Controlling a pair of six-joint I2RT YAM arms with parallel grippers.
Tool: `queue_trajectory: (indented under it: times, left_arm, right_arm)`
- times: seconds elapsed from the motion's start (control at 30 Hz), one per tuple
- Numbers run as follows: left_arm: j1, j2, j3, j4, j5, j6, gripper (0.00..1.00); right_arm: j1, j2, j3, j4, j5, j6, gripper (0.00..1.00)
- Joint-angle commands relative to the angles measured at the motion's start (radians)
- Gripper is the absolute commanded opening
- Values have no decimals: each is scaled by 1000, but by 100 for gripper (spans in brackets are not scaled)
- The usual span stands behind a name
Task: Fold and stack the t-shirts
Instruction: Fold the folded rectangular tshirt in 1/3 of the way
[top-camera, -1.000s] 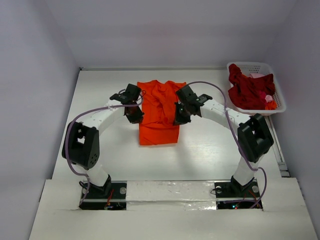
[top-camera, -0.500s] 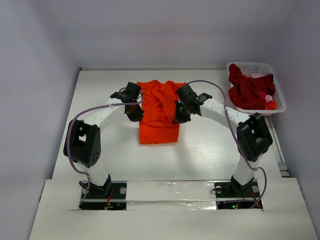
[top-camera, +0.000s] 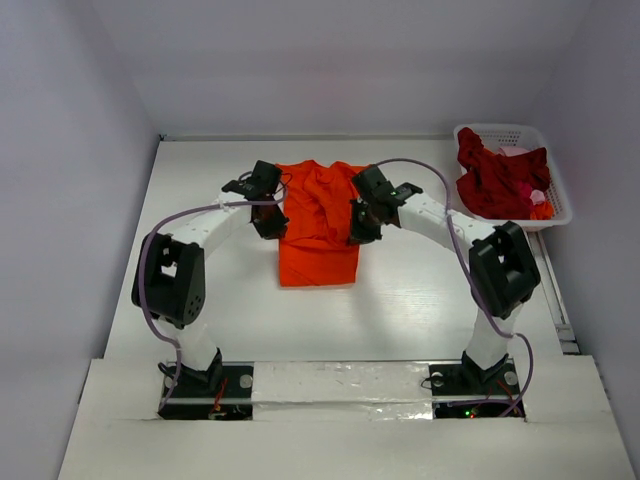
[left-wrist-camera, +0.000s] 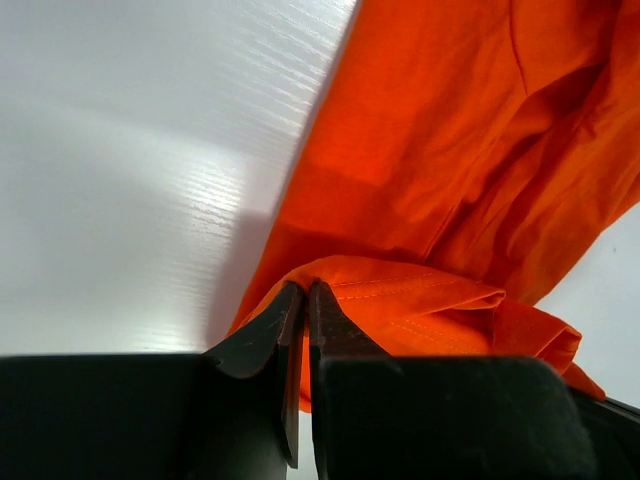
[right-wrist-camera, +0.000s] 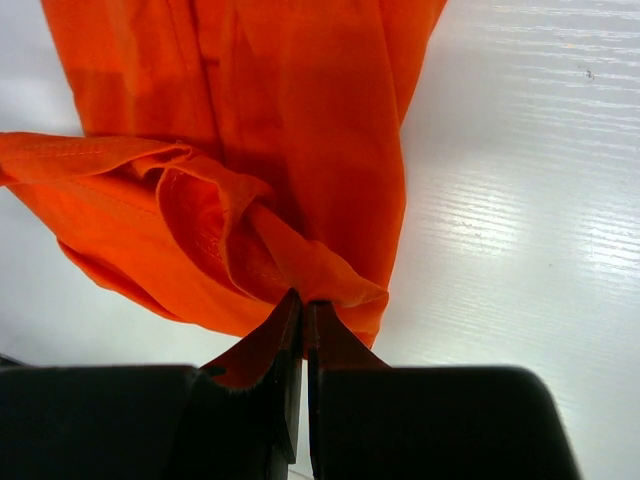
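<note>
The hem of the orange t-shirt is lying rumpled and curled back over the t-shirt's strip, so my left gripper needs to open, let go of the hem's corner (left-wrist-camera: 316, 270) and then help push it flat with shut fingers.
The bright orange t-shirt (top-camera: 318, 220) lies folded into a narrow strip on the white table (top-camera: 220, 170), its near end flat and its far half rumpled. My left gripper (top-camera: 270, 222) is shut on the shirt's left edge, pinching a fold of orange cloth (left-wrist-camera: 400, 290). My right gripper (top-camera: 360, 228) is shut on the shirt's right edge, pinching a raised fold (right-wrist-camera: 320, 270). Both grippers hold the cloth about halfway along the strip. Dark red t-shirts (top-camera: 500, 180) lie heaped in the basket at the far right.
A white plastic lattice basket (top-camera: 556, 186) stands at the table's far right corner, with small pink and orange bits among the red cloth. White walls close the table at the back and sides. The arm bases sit at the near edge.
Both grippers have moved slightly toward the far side while holding the shirt's edges, and the near edge of the shirt has drawn back a little with them.
</note>
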Motion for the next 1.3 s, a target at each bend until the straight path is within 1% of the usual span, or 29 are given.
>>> queue_trajectory:
  times: [0.0, 0.7, 1.17, 1.27]
  left_arm:
    - [10, 12, 53, 2, -9, 23, 0]
    - [19, 99, 104, 19, -2, 35, 0]
    - [28, 128, 54, 74, -2, 30, 0]
    - [28, 135, 47, 91, -5, 32, 2]
  right_arm:
    - [-9, 18, 53, 1, 6, -19, 0]
    - [-36, 111, 112, 8, -9, -47, 0]
    - [-36, 185, 136, 43, -21, -79, 0]
    - [-36, 202, 142, 50, -20, -87, 0]
